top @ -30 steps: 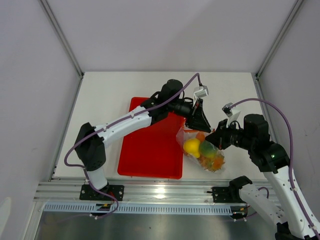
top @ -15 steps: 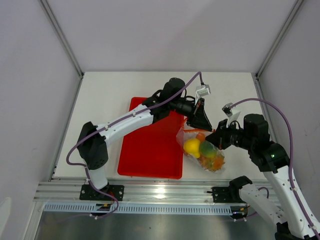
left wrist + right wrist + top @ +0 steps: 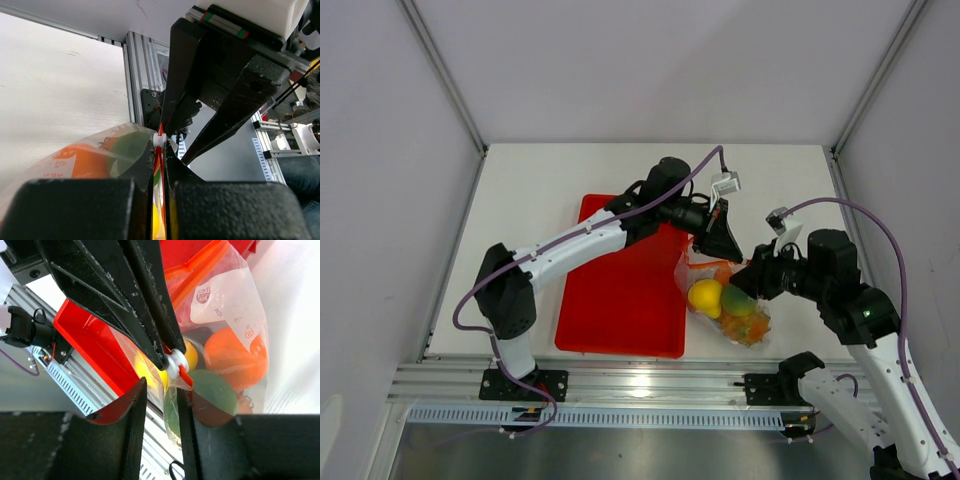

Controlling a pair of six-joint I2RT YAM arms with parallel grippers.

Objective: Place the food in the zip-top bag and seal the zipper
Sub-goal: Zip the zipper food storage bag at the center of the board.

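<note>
A fold of the bag hangs loose between my right gripper's open fingers below the zipper. Next, I need to take the zipper's orange end (image 3: 186,378) beside the slider with them.
The clear zip-top bag (image 3: 728,305) lies by the red tray's right edge. Through it show the food pieces: a yellow fruit (image 3: 704,297), a green one (image 3: 736,300) and an orange one (image 3: 235,357). My left gripper (image 3: 720,243) is shut on the zipper (image 3: 159,165), and the zipper's white slider (image 3: 158,140) sits just past its fingertips. From the right, my right gripper (image 3: 753,278) stands open at the bag's end. In the right wrist view a fold of clear plastic hangs in the gap between the right gripper's (image 3: 160,396) jaws, with the slider (image 3: 177,362) just beyond them.
The red tray (image 3: 620,300) lies left of the bag, under the left arm. The table's aluminium front rail (image 3: 650,385) runs close below the bag. White walls close in the table at the back and on both sides.
The left gripper has closed on the zipper strip. The right gripper was shut on the bag's end and has opened. The bag has shifted slightly.
</note>
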